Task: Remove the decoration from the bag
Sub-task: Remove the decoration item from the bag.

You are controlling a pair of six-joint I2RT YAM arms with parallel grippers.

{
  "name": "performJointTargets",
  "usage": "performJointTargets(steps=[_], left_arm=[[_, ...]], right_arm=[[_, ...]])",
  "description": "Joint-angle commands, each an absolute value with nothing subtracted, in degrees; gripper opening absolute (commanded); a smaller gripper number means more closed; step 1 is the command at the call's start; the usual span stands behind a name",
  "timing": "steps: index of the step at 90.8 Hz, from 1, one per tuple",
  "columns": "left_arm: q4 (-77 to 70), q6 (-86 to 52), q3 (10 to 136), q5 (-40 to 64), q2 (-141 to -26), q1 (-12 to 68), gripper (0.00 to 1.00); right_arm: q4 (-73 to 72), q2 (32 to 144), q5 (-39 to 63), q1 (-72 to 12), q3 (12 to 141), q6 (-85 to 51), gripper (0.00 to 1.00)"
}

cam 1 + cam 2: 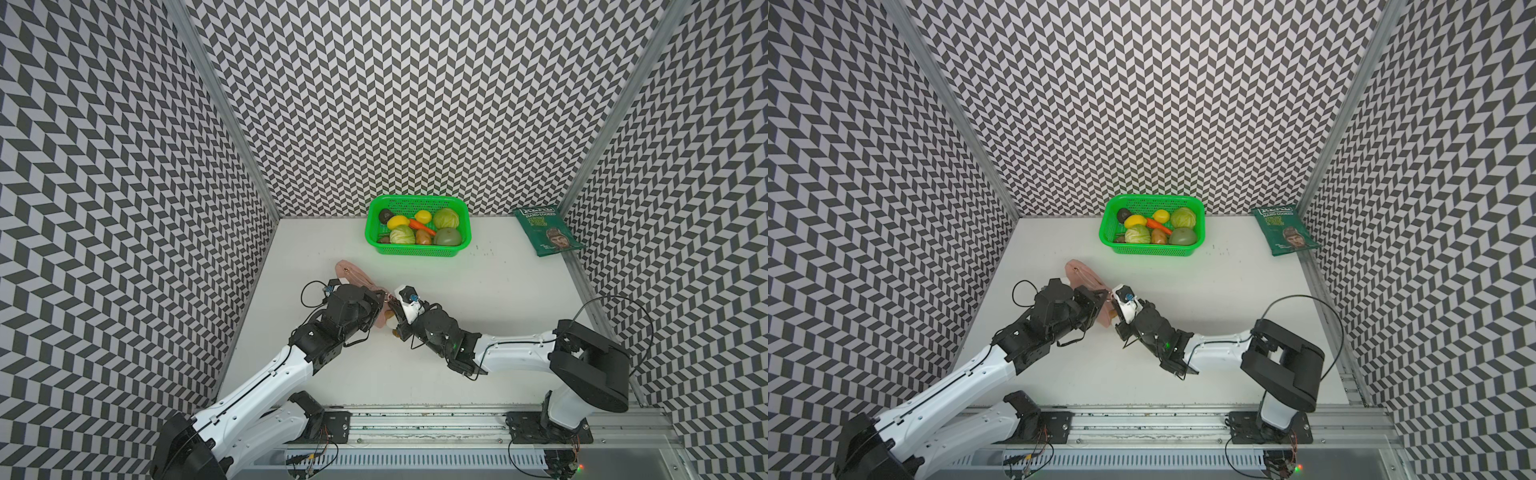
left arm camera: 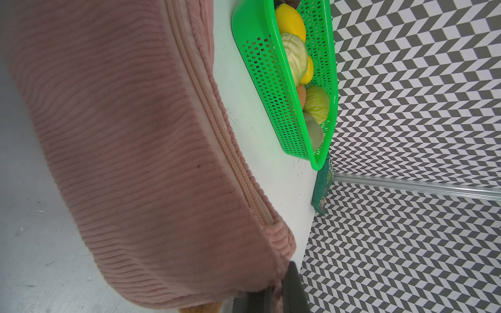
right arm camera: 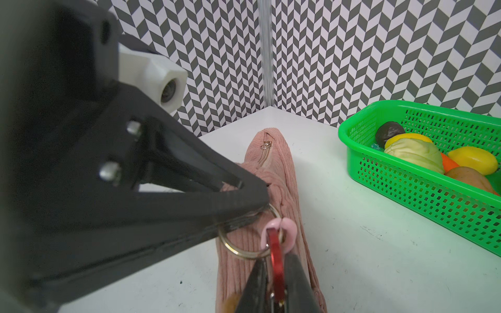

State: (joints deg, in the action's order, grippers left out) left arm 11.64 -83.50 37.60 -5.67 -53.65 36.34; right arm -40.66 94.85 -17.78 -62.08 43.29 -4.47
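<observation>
The red clasp is standing on its edge with its flat sides in my right gripper's fingers, so I need to open, back away and take the clasp across its narrow edges (image 3: 278, 279).
The bag (image 1: 356, 273) (image 1: 1082, 271) is a pink ribbed pouch (image 2: 130, 141) (image 3: 271, 165) standing on edge at the middle left of the table. My left gripper (image 1: 380, 297) (image 1: 1104, 297) (image 2: 273, 296) (image 3: 257, 196) is shut on the fabric at its near end, by a gold ring (image 3: 238, 250). The decoration (image 1: 390, 319) hangs below this end and is mostly hidden. Its red metal clasp (image 3: 276, 260) hooks through a pink loop (image 3: 288, 228). My right gripper (image 1: 392, 305) (image 3: 273, 261) is shut on that clasp, one jaw on each side.
A green basket (image 1: 417, 199) (image 1: 1152, 198) (image 3: 406, 107) with toy vegetables stands at the back middle. A dark green crisp packet (image 1: 546, 232) (image 1: 1283, 230) lies at the back right corner. Patterned walls close in three sides. The two wrists are nearly touching.
</observation>
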Motion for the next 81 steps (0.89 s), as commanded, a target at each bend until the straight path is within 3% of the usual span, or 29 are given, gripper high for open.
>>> performJointTargets(steps=[1, 31, 62, 81], left_arm=[[10.5, -83.1, 38.5, -6.4, -52.7, 35.9, 0.0], [11.3, -82.9, 38.9, -7.0, -52.2, 35.8, 0.0], [11.6, -82.5, 38.7, -7.2, -52.0, 35.5, 0.0], [11.6, -82.5, 38.5, -6.9, -52.0, 35.5, 0.0]], right_arm=[[-43.2, 92.4, -18.5, -61.6, 42.1, -5.8, 0.15], [-41.7, 89.5, -12.7, -60.1, 39.2, -7.4, 0.14], [-44.5, 88.2, 14.5, -51.1, 36.5, -15.8, 0.13], [-47.9, 90.2, 25.1, -47.9, 37.9, -20.0, 0.13]])
